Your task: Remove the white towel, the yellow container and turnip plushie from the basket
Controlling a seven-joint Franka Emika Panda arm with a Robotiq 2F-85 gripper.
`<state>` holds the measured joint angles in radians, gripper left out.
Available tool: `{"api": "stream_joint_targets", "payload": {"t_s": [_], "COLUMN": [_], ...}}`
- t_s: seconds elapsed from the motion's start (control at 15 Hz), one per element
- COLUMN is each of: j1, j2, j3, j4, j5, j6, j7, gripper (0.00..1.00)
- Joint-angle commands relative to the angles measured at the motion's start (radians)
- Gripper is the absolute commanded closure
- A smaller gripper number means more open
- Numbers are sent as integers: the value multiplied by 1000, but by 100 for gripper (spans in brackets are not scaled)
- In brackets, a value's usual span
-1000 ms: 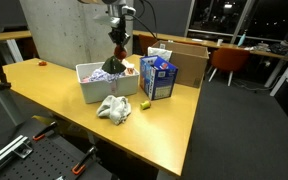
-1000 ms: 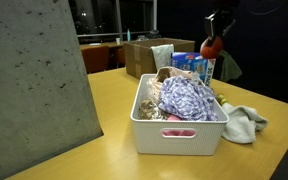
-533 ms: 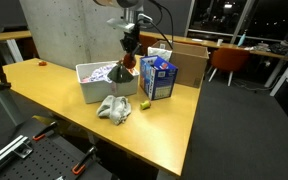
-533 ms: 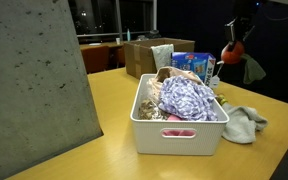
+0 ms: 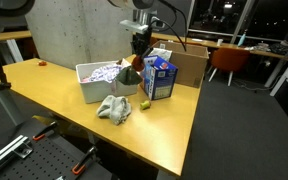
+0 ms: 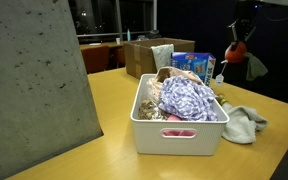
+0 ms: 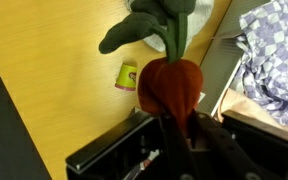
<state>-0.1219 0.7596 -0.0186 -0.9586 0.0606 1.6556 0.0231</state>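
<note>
Next, my gripper releases the turnip plushie on the table (image 5: 138,101) (image 7: 142,65) between the white towel and the yellow container. The plushie is now in the air beside the basket.
My gripper (image 5: 139,47) is shut on the turnip plushie (image 5: 133,71), a red body with green leaves, and holds it in the air beside the white basket (image 5: 87,88). In the other exterior view the gripper (image 6: 239,32) holds the plushie (image 6: 236,49) past the far end of the basket (image 6: 154,132). The wrist view shows the plushie (image 7: 171,86) between the fingers of the gripper (image 7: 179,126). The small yellow container (image 7: 128,76) lies on the table below and also shows in an exterior view (image 5: 144,103). The white towel (image 5: 114,108) lies crumpled on the table in front of the basket, seen in both exterior views (image 6: 246,122).
A purple checked cloth (image 6: 187,98) and other items fill the basket. A blue carton (image 5: 159,78) stands right next to the basket, with an open cardboard box (image 5: 187,60) behind it. A grey concrete pillar (image 5: 74,30) stands behind the table.
My gripper has carried the plushie sideways from above the basket out past its end, toward the blue carton. The towel and the yellow container have not moved.
</note>
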Motion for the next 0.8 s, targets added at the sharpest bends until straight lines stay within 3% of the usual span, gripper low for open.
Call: {"api": "stream_joint_targets", "payload": {"t_s": [0.0,0.4,0.73], "j1": [7,14,38], "j2": [125,223,246], "j3": [-16,-38,-62], "j4": [242,450,483], "j5": [-17,-75,-157], "j6": [-76,-101,-53], "j7": [14,25,16], "gripper": [97,97,97]}}
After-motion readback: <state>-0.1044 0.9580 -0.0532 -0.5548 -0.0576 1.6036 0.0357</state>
